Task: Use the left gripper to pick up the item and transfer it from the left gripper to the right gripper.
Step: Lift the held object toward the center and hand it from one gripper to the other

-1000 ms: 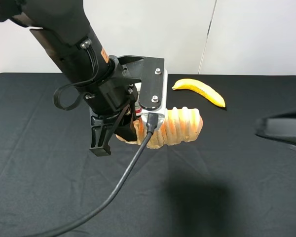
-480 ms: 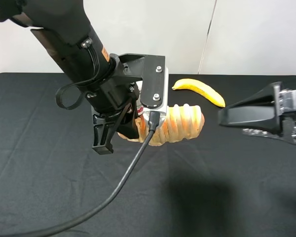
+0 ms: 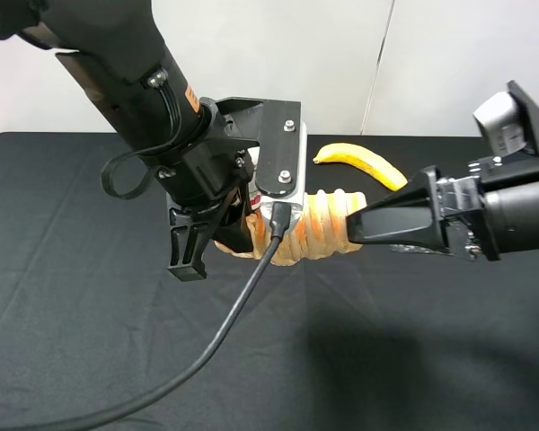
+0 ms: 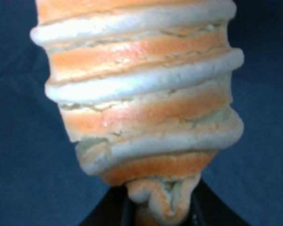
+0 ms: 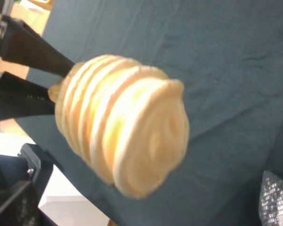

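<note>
Next, my left gripper lets go of the tan ridged roll in my right gripper's fingertips (image 3: 315,228), and that spot is just in front of the banana.
The tan ridged roll (image 3: 328,224) hangs above the black table, held at its left end by my left gripper (image 3: 238,235), which is shut on it. In the left wrist view the roll (image 4: 141,103) fills the frame, with the black fingers (image 4: 108,214) at its narrow end. My right gripper (image 3: 352,226) reaches in from the right, and its long tapered jaws meet the roll's free right end. The right wrist view shows that round end (image 5: 127,122) straight ahead and close, with the left gripper's fingers (image 5: 33,56) behind it. The right gripper's own fingers both show, wide apart at the lower left and lower right edges of the view, so it is open.
A yellow banana (image 3: 364,164) lies on the black cloth table (image 3: 72,296) behind the roll, near the far edge. A black cable (image 3: 225,332) loops down from the left arm towards the front. A white wall stands behind the table.
My right gripper has swept in from the right edge leftwards to the roll's free end. The left gripper and the roll have stayed almost still.
</note>
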